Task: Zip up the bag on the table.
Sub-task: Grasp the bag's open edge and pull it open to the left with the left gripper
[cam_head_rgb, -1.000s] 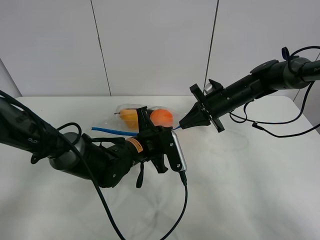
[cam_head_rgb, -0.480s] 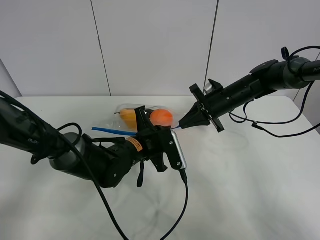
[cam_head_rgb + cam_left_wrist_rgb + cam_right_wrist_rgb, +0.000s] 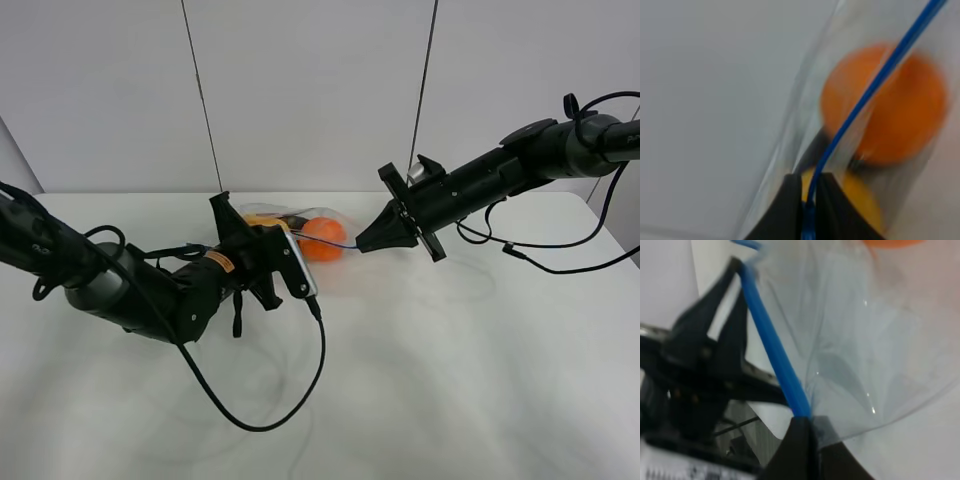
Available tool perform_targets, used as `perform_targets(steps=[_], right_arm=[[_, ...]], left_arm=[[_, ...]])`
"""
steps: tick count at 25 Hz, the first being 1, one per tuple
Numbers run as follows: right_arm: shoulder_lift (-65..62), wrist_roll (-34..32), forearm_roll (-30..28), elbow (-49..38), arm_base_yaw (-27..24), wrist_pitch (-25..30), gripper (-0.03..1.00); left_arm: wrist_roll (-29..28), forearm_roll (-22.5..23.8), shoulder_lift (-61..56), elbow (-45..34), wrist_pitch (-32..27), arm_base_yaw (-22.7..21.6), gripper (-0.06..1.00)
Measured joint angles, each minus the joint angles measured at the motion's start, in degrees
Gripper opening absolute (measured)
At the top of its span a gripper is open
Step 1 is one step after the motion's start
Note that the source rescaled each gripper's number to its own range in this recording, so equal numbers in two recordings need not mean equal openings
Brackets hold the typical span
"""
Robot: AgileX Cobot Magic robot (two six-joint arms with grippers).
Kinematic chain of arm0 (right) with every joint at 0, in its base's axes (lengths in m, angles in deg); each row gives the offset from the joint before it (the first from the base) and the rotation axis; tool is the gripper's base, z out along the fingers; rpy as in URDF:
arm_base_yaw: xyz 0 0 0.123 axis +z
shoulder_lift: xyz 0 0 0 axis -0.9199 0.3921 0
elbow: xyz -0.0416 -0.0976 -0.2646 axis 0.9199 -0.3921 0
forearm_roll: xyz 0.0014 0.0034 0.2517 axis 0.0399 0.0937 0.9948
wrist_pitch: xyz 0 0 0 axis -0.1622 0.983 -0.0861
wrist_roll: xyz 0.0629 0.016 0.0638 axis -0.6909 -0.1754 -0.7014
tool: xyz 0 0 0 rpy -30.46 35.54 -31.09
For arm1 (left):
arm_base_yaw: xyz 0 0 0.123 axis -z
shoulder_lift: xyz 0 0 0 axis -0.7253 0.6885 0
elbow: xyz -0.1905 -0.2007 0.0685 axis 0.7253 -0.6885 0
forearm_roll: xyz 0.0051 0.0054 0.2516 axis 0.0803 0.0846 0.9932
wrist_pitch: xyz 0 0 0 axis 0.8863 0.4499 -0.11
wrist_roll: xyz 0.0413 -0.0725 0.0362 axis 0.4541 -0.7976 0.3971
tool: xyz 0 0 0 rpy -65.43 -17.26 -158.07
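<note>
The robot's left gripper needs to release the end of the blue strip on the white table (image 3: pixel 188 218) past the yellow fruit, close to the wall.
The clear bag (image 3: pixel 338 262) lies at the back middle of the white table (image 3: pixel 450 380), with an orange fruit (image 3: pixel 320 240) and a yellow fruit (image 3: pixel 262 218) inside. Its blue zip strip (image 3: pixel 335 241) runs between the two grippers. My right gripper (image 3: pixel 362 245) is shut on the strip's right end; the right wrist view shows its fingertips (image 3: pixel 801 437) pinching the strip (image 3: pixel 772 355). My left gripper (image 3: pixel 243 228) is shut on the strip near the bag's left end; the left wrist view shows its fingers (image 3: pixel 787 210) clamped on the strip (image 3: pixel 865 95), which crosses the orange fruit (image 3: pixel 885 105).
A black cable (image 3: pixel 290 400) loops from the left arm over the table's front middle. Cables (image 3: pixel 540 262) from the right arm trail over the table's right side. A white panelled wall (image 3: pixel 310 90) stands behind the table.
My left gripper has slid leftward along the blue strip, away from the right gripper, uncovering the orange fruit. The right gripper has stayed where it was, still shut on the strip.
</note>
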Motion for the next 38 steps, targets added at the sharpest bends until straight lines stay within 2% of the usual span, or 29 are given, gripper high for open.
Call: perform_targets(steps=[7, 15, 22, 29, 33, 36, 38], right_arm=[[0.0, 0.0, 0.07, 0.0, 0.0, 0.0, 0.0], [0.0, 0.0, 0.18, 0.0, 0.0, 0.0, 0.0], [0.0, 0.0, -0.12, 0.0, 0.0, 0.11, 0.0], [0.0, 0.0, -0.39, 0.0, 0.0, 0.22, 0.0], [0.0, 0.0, -0.75, 0.0, 0.0, 0.35, 0.0], [0.0, 0.0, -1.02, 0.0, 0.0, 0.46, 0.0], [0.0, 0.0, -1.02, 0.0, 0.0, 0.46, 0.0]], left_arm=[[0.0, 0.45, 0.0, -0.75, 1.19, -7.65, 0.0], [0.0, 3.73, 0.0, -0.75, 1.19, -14.66, 0.0], [-3.03, 6.41, 0.0, -0.75, 1.09, -17.74, 0.0], [-7.18, 7.93, 0.0, -0.75, 1.09, -17.99, 0.02], [-8.01, 7.88, 0.0, -0.75, 1.09, -18.09, 0.15], [-10.63, 7.82, 0.0, -0.75, 1.09, -18.41, 0.4], [-12.98, 7.76, 0.0, -0.75, 1.06, -18.97, 0.63]])
